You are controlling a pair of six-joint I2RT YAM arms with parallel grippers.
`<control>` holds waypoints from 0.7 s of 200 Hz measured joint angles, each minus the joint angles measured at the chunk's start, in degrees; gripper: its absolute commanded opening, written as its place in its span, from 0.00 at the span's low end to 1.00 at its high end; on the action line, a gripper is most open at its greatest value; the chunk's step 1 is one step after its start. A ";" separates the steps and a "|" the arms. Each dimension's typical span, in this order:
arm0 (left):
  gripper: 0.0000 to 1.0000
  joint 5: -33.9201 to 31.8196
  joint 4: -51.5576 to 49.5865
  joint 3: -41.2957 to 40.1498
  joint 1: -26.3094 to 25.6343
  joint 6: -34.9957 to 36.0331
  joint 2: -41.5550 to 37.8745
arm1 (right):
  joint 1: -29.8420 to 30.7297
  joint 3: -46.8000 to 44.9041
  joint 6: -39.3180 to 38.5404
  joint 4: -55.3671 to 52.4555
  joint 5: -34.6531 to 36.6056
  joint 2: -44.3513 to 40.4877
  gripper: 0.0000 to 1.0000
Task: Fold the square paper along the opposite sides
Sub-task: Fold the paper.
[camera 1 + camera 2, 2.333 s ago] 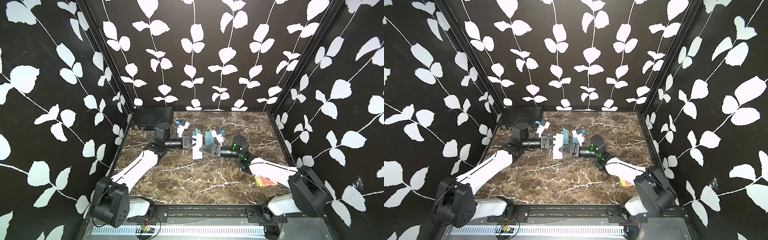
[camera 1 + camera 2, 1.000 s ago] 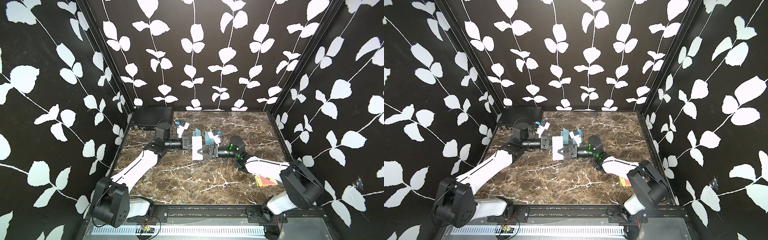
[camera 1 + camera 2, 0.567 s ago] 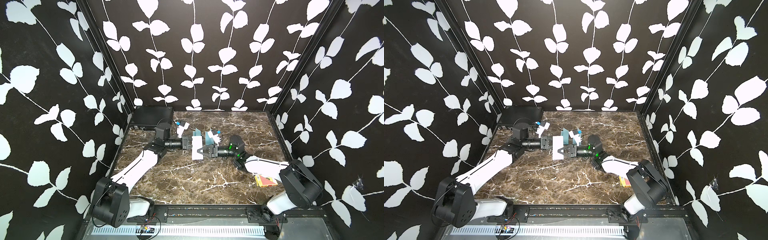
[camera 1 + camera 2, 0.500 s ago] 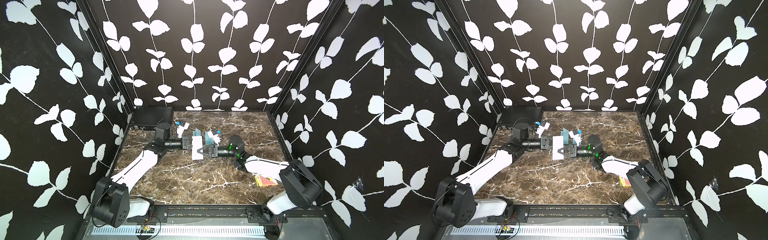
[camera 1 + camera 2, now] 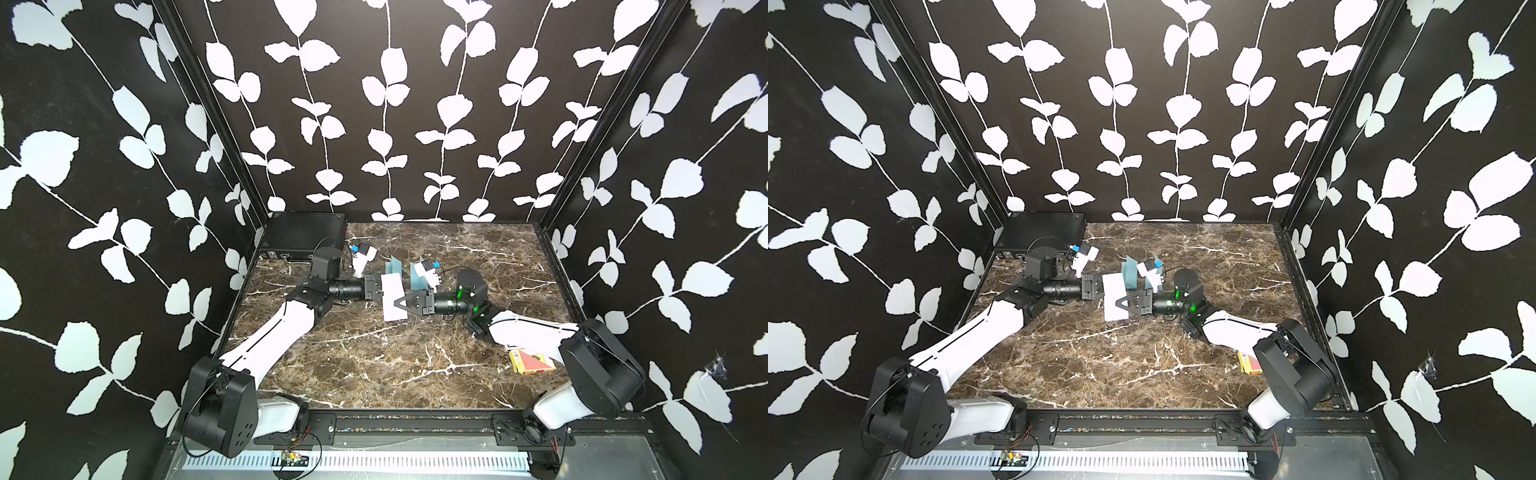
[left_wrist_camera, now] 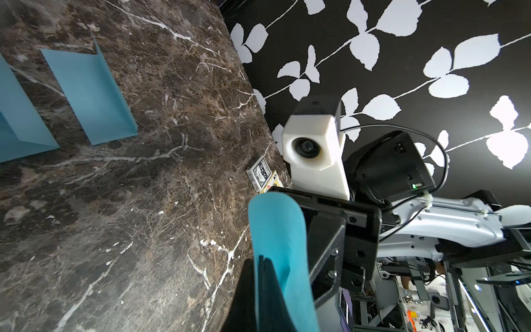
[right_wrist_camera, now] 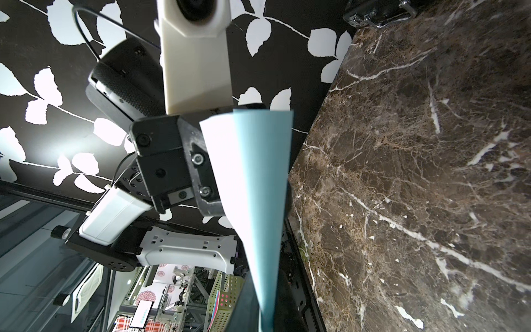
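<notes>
My left gripper should open, back clear and pinch the square paper's edge (image 5: 384, 289) from above, because its fingers are under the square paper's white side.
The square paper (image 5: 392, 297) (image 5: 1113, 297), white on one face and teal on the other, hangs over the middle of the marble table between my two grippers. My left gripper (image 5: 379, 289) (image 5: 1100, 287) is shut on its left edge. In the left wrist view the paper (image 6: 275, 230) bows up in a teal curve out of the left gripper (image 6: 262, 260). My right gripper (image 5: 398, 302) (image 5: 1119, 302) reaches in from the right and is shut on the paper. In the right wrist view the sheet (image 7: 258, 178) narrows down into the right gripper (image 7: 267, 287).
Two folded teal papers (image 5: 394, 266) (image 5: 417, 276) stand just behind the held sheet, also in the left wrist view (image 6: 89, 95). A black box (image 5: 305, 232) fills the back left corner. Card packs (image 5: 532, 360) (image 6: 260, 174) lie near the right arm's base.
My right gripper has stayed almost still at the paper and is closed on it. The left gripper has stayed shut on the left edge.
</notes>
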 measured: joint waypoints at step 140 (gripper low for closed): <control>0.00 -0.37 -0.13 0.00 0.00 0.28 -1.03 | 0.72 1.70 -0.90 -2.05 -0.04 -0.02 0.09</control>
